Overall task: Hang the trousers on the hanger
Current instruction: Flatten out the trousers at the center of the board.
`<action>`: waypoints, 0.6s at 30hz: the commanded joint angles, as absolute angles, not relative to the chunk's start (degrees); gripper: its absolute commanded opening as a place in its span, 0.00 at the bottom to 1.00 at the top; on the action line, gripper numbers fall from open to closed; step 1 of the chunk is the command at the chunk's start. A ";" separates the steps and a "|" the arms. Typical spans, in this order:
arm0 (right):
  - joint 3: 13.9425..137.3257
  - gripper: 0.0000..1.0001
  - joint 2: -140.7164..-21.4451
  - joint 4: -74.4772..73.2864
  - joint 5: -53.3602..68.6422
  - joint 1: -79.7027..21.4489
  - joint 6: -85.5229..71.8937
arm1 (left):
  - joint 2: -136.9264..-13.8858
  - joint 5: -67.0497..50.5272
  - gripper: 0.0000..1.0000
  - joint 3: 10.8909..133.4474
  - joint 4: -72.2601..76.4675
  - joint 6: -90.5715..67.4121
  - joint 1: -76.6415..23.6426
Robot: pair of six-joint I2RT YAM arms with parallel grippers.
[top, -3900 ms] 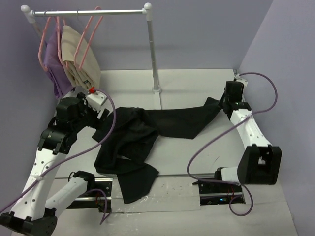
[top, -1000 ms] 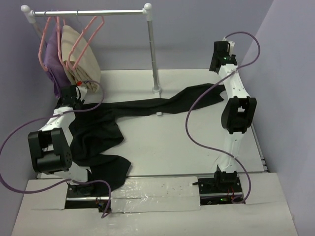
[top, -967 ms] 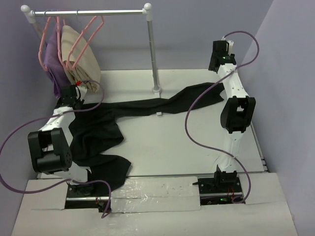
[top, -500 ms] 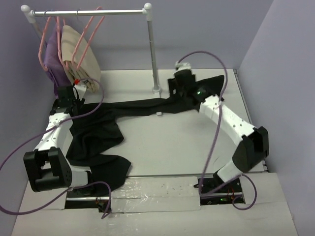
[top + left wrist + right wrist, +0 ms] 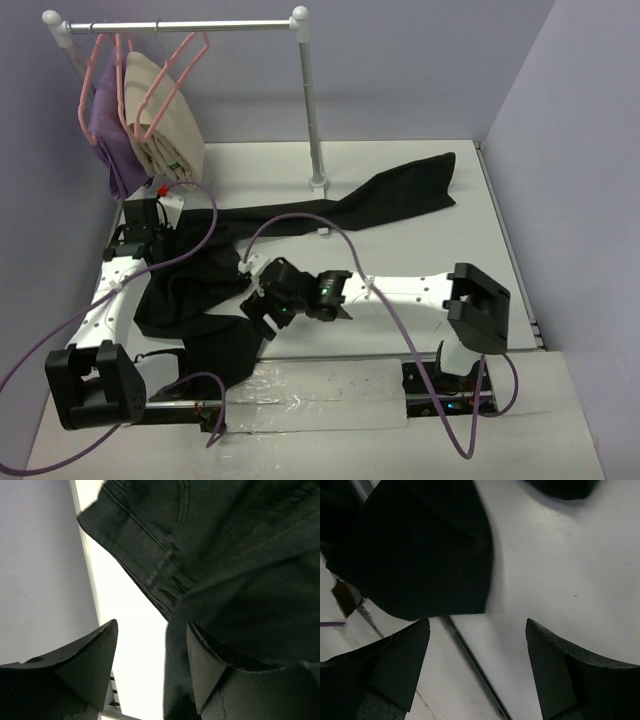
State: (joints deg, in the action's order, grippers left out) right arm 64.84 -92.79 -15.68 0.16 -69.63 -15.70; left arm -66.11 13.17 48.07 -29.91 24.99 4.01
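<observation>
The front leg's back edge (image 5: 248, 322) (image 5: 487, 587) near the hem of the black trousers is the next spot my right gripper needs to close on.
The black trousers (image 5: 195, 275) lie spread on the table, one leg (image 5: 400, 192) stretched to the back right, the other folded toward the front edge. My left gripper (image 5: 138, 232) stands open over the waist's left end. In the left wrist view the waistband and a belt loop (image 5: 165, 575) show in the upper part, with the table and wall at the left, and the left gripper (image 5: 152, 625) holds nothing. My right gripper (image 5: 258, 305) is low, open and empty beside the front leg, whose end (image 5: 420, 555) shows above the right gripper (image 5: 477, 622). An empty pink hanger (image 5: 175, 62) hangs on the rail.
A white rack with a rail (image 5: 180, 26) and pole (image 5: 310, 100) stands at the back left. It carries a beige garment (image 5: 160, 135) and a purple garment (image 5: 100, 135) on pink hangers. The right arm (image 5: 400, 290) lies stretched across the front. Purple cables loop over the table.
The right arm swung from the back right down to the front left, its jaws wider apart. The far leg now lies free at the back right. The left gripper moved down and to the left.
</observation>
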 commanded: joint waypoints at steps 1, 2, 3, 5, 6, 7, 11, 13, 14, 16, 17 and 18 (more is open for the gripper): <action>67.75 0.84 -97.54 -8.17 5.35 -71.36 -19.07 | -61.28 11.60 0.66 46.67 -32.60 21.18 3.52; 68.63 0.84 -100.69 -8.09 5.27 -71.89 -19.42 | -60.30 11.43 0.66 46.23 -32.96 21.01 3.52; 70.47 0.84 -102.38 -8.52 5.19 -72.76 -19.95 | -59.51 11.25 0.66 45.36 -33.39 20.74 3.52; 72.33 0.84 -106.93 -9.49 4.57 -73.65 -20.30 | -56.87 10.90 0.66 44.48 -33.84 20.57 3.52; 74.34 0.84 -108.35 -10.80 4.14 -74.52 -20.56 | -56.17 10.81 0.66 43.69 -34.19 20.39 3.52; 75.23 0.84 -109.59 -11.59 3.87 -74.79 -21.00 | -55.12 10.81 0.66 43.51 -34.45 20.30 3.60; 77.17 0.46 -113.90 -13.18 3.69 -75.50 -22.50 | -53.71 11.68 0.67 42.89 -35.77 20.39 3.52; 76.64 0.27 -113.99 -12.83 4.04 -75.50 -23.11 | -52.57 12.22 0.66 42.63 -36.12 20.65 3.52; 76.29 0.21 -113.47 -12.83 4.13 -75.50 -23.12 | -52.21 12.48 0.66 42.54 -36.21 20.74 3.52; 75.59 0.00 -112.42 -13.01 3.61 -75.50 -22.85 | -50.98 12.48 0.67 42.28 -36.65 21.18 3.52; 75.32 0.00 -110.85 -13.09 3.17 -75.50 -22.59 | -50.54 12.74 0.67 42.19 -36.65 21.27 3.52; 74.45 0.00 -109.61 -13.01 2.38 -75.41 -21.98 | -50.19 12.83 0.68 41.93 -36.82 21.53 3.52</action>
State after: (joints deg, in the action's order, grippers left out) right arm 74.59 -114.10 -12.56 3.95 -75.24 -22.28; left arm -52.01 12.16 41.80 -36.27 21.56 3.73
